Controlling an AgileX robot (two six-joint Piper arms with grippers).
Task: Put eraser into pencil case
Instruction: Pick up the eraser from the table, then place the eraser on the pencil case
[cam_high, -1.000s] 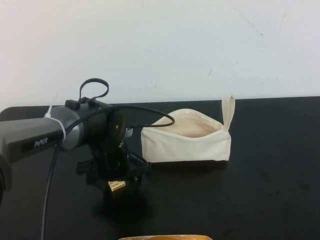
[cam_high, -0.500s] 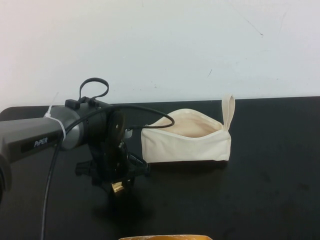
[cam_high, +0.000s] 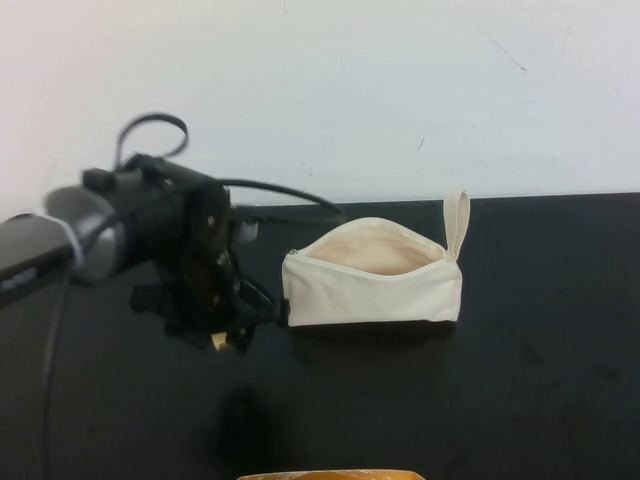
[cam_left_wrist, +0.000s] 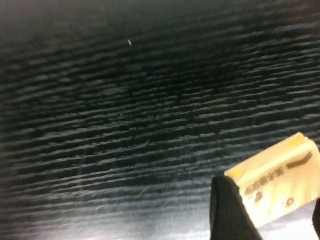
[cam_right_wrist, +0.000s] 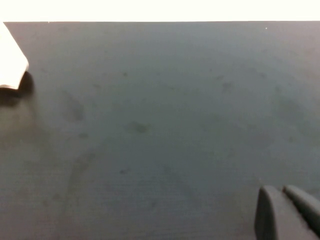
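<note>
The robot's left gripper needs to release the eraser inside the open zip opening of the pencil case (cam_high: 374, 260), on its pale lining.
My left gripper (cam_high: 222, 338) is shut on the eraser (cam_high: 218, 340), a tiny tan block, and holds it above the black table, left of the pencil case (cam_high: 372, 275). In the left wrist view the eraser (cam_left_wrist: 280, 181) shows its pale printed label, pinched beside a black fingertip (cam_left_wrist: 227, 207). The pencil case is a cream canvas pouch, upright, its zip mouth open and showing a pale lining, with a loop strap (cam_high: 456, 222) at its right end. My right gripper (cam_right_wrist: 290, 212) is out of the high view; its two fingertips lie side by side, touching, over bare table.
The black table (cam_high: 540, 350) stretches right of the pouch, before a white wall. A tan object's edge (cam_high: 330, 475) peeks in at the front middle. A white corner of the pouch (cam_right_wrist: 11, 62) shows in the right wrist view.
My left gripper has risen off the table with the eraser in it, and the arm has swung up and slightly left. The pouch has not moved.
</note>
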